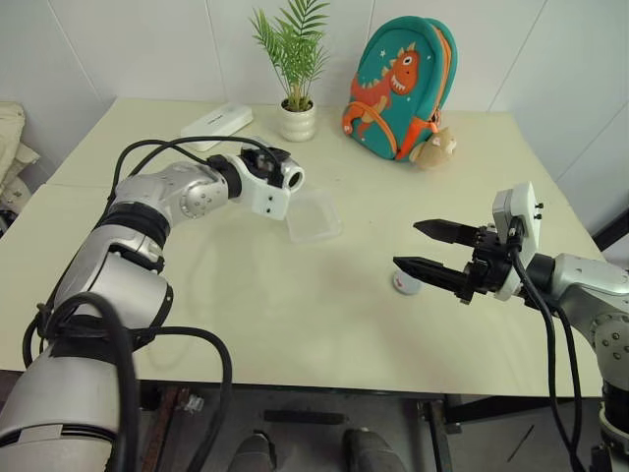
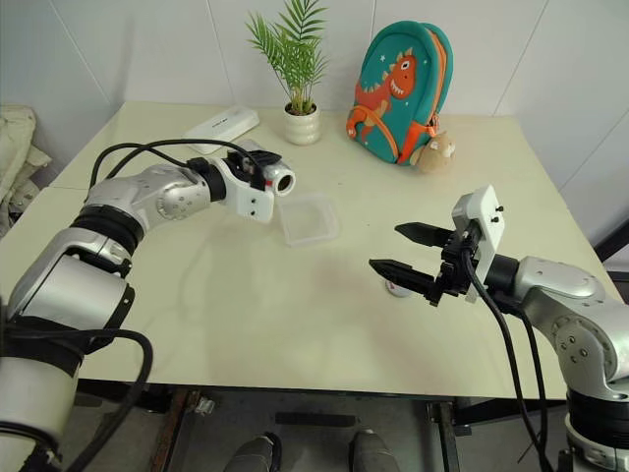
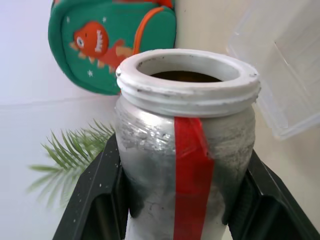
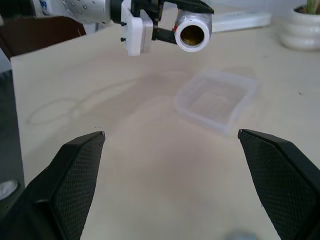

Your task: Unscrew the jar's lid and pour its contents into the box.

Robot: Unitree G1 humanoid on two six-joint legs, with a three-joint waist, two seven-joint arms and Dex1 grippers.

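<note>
The robot's left gripper should release the jar on the table (image 1: 213,224) in front of the white oblong case, level with the box.
My left gripper (image 1: 276,169) is shut on the jar (image 1: 288,177), a silver-grey jar with a red strip (image 3: 192,165) down its side. The jar lies about level, with its open white mouth (image 4: 194,32) just above the left rim of the box. Brownish contents (image 3: 184,76) show inside the mouth. The box (image 1: 313,216), a shallow clear square tray, rests on the table. The lid (image 1: 405,284), grey with a red mark, lies flat on the table at the right. Above it hangs my right gripper (image 1: 408,245), open and holding nothing.
A white plant pot (image 1: 297,121) with a green plant, a white oblong case (image 1: 216,123), a teal dinosaur backpack (image 1: 398,84) and a small plush toy (image 1: 435,147) stand along the back of the table (image 1: 295,315). Pale cloth (image 1: 10,138) lies off the left edge.
</note>
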